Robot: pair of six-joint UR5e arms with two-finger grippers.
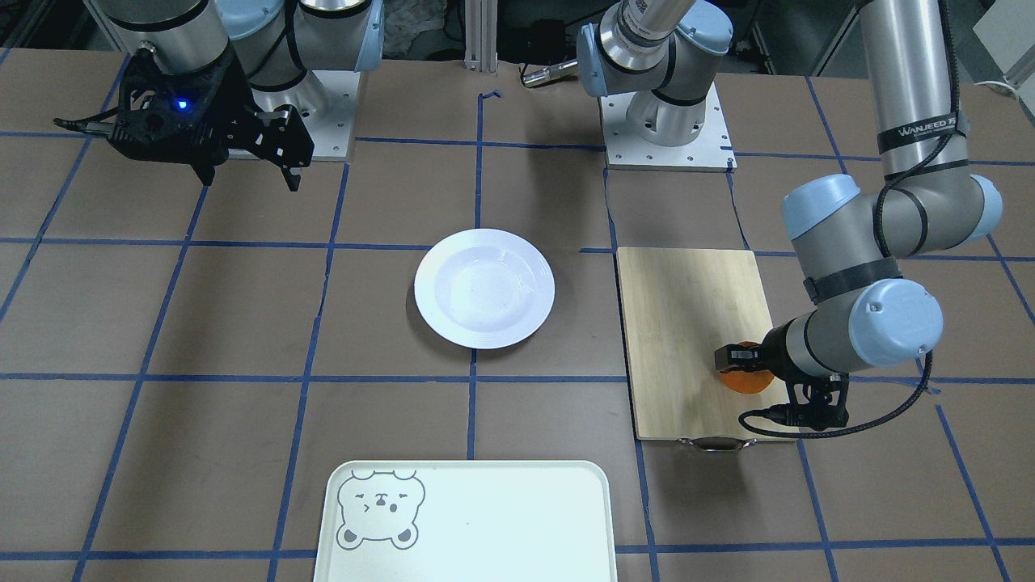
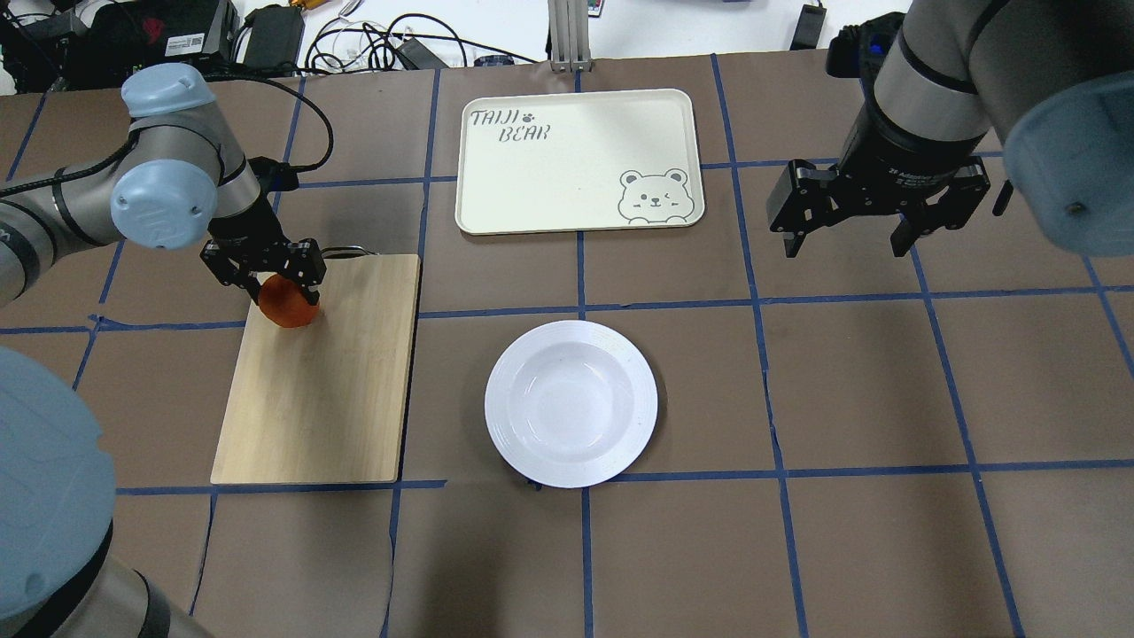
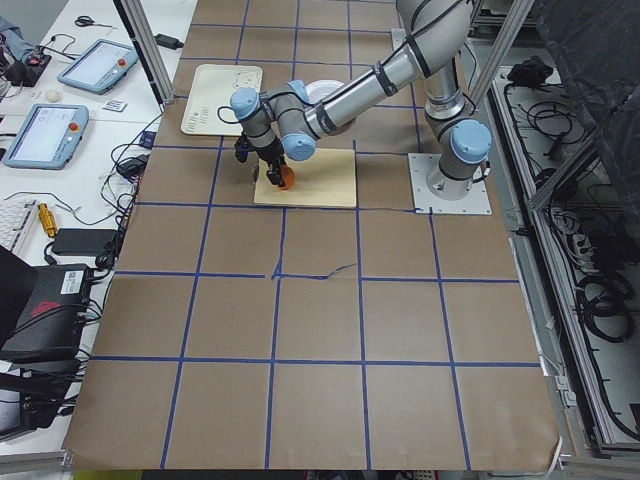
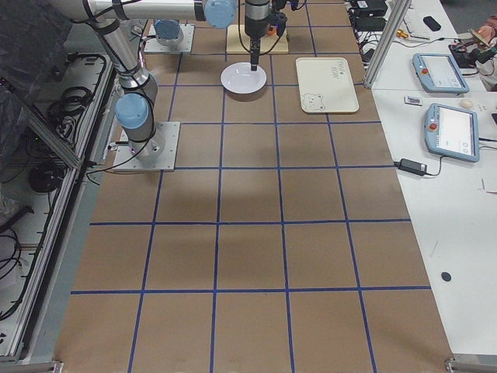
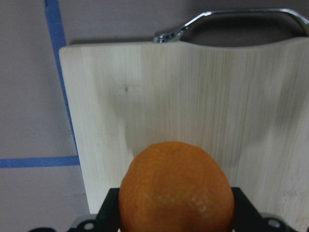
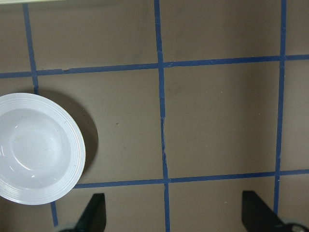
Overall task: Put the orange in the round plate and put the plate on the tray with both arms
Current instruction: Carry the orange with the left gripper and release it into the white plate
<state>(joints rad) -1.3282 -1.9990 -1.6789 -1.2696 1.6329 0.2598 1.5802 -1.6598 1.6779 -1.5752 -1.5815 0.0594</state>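
Next, my left gripper lets go of the orange when I set it just on the near side of the white round plate's middle (image 1: 483, 276).
The orange (image 5: 176, 188) sits between the black fingers (image 5: 108, 210) of my left gripper (image 2: 282, 285), which is shut on it over the far left corner of the bamboo cutting board (image 2: 328, 390). Whether it touches the board I cannot tell. In the front view the orange (image 1: 748, 381) shows just below that gripper (image 1: 742, 362). The white round plate (image 2: 571, 408) lies bare at the table's middle, apart from both grippers. The cream tray (image 2: 576, 159) with a bear face lies beyond it. My right gripper (image 2: 877, 232) hangs open and holds nothing, to the right of the tray.
The board's metal handle (image 5: 231, 21) points toward the table's far side. In the right wrist view the plate (image 6: 36, 147) is at the lower left, with brown table and blue tape lines between the open fingers (image 6: 94, 212). Cables and boxes lie behind the far edge.
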